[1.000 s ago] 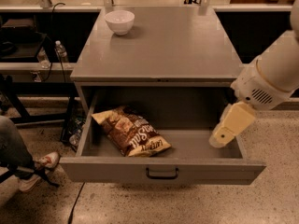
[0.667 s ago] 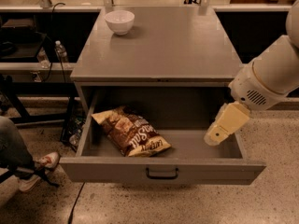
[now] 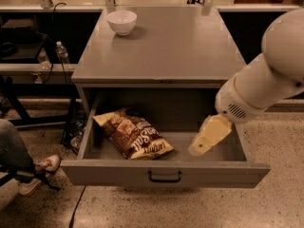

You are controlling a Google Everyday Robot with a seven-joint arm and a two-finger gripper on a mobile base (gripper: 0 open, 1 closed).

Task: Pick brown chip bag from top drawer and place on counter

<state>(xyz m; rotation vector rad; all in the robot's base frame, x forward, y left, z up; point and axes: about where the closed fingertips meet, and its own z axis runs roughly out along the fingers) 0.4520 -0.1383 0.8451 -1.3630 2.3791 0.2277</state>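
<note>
I need to close my gripper on the middle of the brown chip bag [image 3: 139, 134], between the two pale yellow ends of the bag.
The brown chip bag [image 3: 133, 134] lies flat in the left half of the open top drawer [image 3: 164, 172], its pale yellow ends at upper left and lower right. The drawer is pulled out from the grey cabinet, with a black handle on its front panel. The counter [image 3: 166, 44] is the cabinet's flat grey top. My gripper [image 3: 197, 148], with cream-coloured fingers, hangs over the right half of the drawer, to the right of the bag and apart from it. It holds nothing.
A white bowl [image 3: 121, 22] stands at the counter's back left. A person's leg and shoe [image 3: 40, 167] are at the left on the floor. Dark shelving with a bottle [image 3: 61, 53] stands left of the cabinet.
My gripper has moved left and a little lower over the drawer, closer to the chip bag. The bag and bowl have not moved.
</note>
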